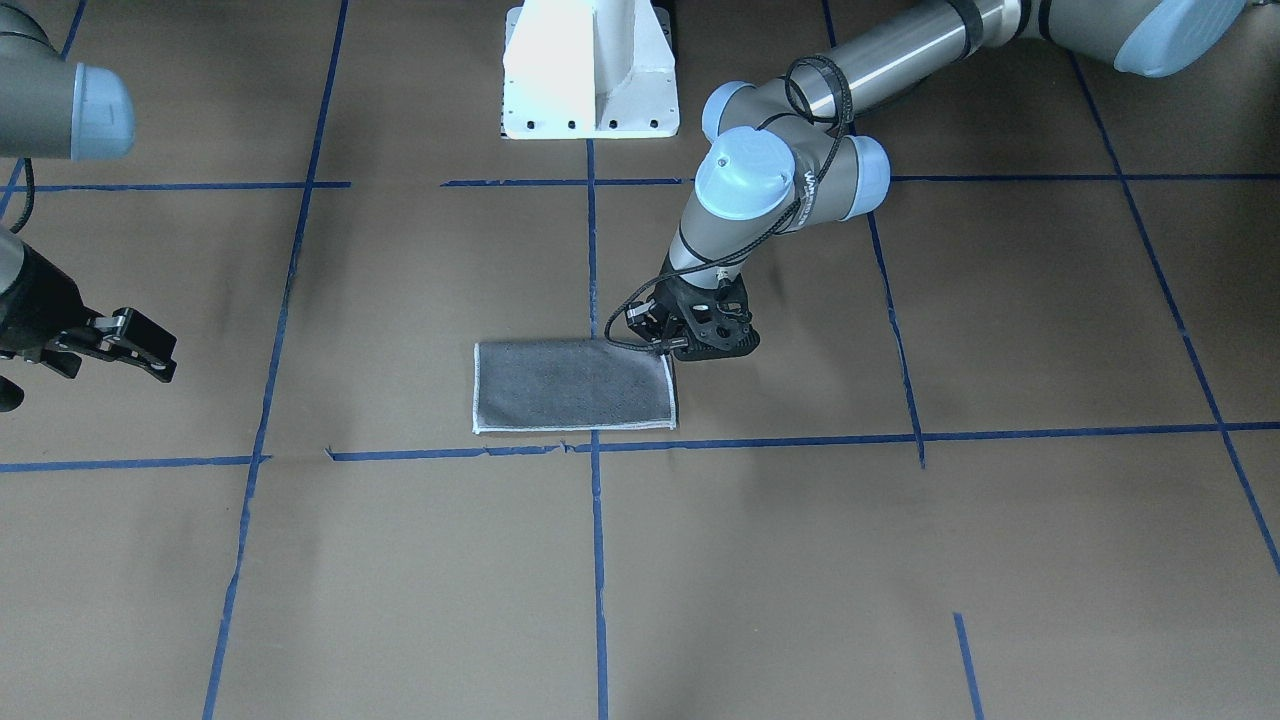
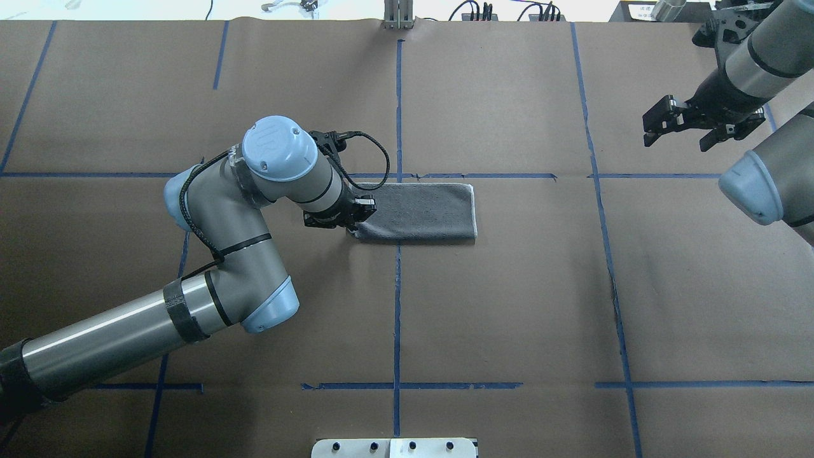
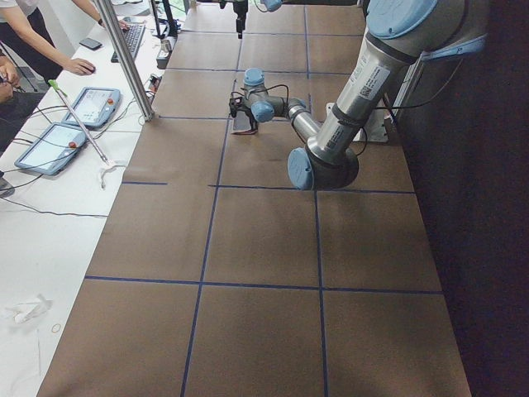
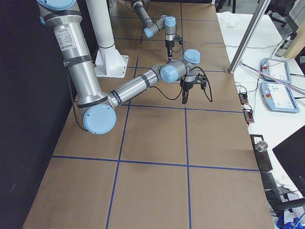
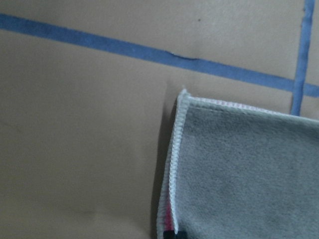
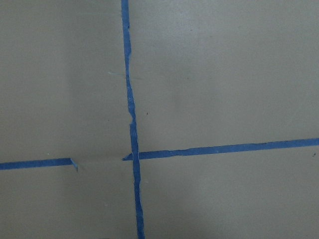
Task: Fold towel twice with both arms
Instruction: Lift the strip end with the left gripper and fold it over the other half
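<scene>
Next, my left gripper lets go of the towel's raised edge on the towel's grey side just inside the towel's opposite short edge (image 1: pixel 499 376).
The towel (image 1: pixel 575 385) lies folded into a rectangle, grey face up, with a whitish border, near the table's middle (image 2: pixel 420 213). My left gripper (image 2: pixel 356 222) is at the towel's left end, shut on its edge, and that corner is slightly raised. In the front view the left gripper (image 1: pixel 672 348) sits at the towel's back right corner. The left wrist view shows the grey towel corner (image 5: pixel 249 169) with a strip of pink between the layers at the bottom. My right gripper (image 2: pixel 677 135) is open and empty, high and far to the left in the front view (image 1: pixel 160 355).
Blue tape lines (image 2: pixel 397 286) cross the brown table cover. The white pedestal base (image 1: pixel 590 70) stands at the robot's side. Operators, tablets and a metal pole (image 3: pixel 124 58) are beyond the table's far edge. The right wrist view shows only a tape crossing (image 6: pixel 133 155).
</scene>
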Motion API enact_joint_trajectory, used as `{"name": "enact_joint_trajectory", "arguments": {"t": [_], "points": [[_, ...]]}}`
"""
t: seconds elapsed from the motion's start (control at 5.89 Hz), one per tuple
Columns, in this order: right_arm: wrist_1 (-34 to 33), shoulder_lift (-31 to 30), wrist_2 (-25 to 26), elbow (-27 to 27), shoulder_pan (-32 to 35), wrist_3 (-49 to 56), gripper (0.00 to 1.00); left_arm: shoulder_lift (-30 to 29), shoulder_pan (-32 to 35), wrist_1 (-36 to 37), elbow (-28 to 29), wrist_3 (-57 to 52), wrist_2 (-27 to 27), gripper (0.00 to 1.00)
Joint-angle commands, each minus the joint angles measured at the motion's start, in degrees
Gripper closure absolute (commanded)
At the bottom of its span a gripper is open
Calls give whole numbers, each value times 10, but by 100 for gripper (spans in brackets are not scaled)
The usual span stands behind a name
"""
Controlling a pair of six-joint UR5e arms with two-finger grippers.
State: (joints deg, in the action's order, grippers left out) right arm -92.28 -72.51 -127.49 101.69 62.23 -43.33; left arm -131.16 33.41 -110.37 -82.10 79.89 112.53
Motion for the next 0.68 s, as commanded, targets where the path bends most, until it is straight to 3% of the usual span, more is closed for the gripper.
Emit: {"name": "enact_joint_trajectory", "arguments": {"t": [0.0,0.34,0.51], "points": [[0,1,0,-1,0,0,0,-49,3,70,-1,-6,-2,99],[-1,-1,0,-1,3,1,0,-92,0,128,3,-40,-21,99],[-1,-1,-11,0,12,1,0,-144,-4,169,34,-71,-46,100]]}}
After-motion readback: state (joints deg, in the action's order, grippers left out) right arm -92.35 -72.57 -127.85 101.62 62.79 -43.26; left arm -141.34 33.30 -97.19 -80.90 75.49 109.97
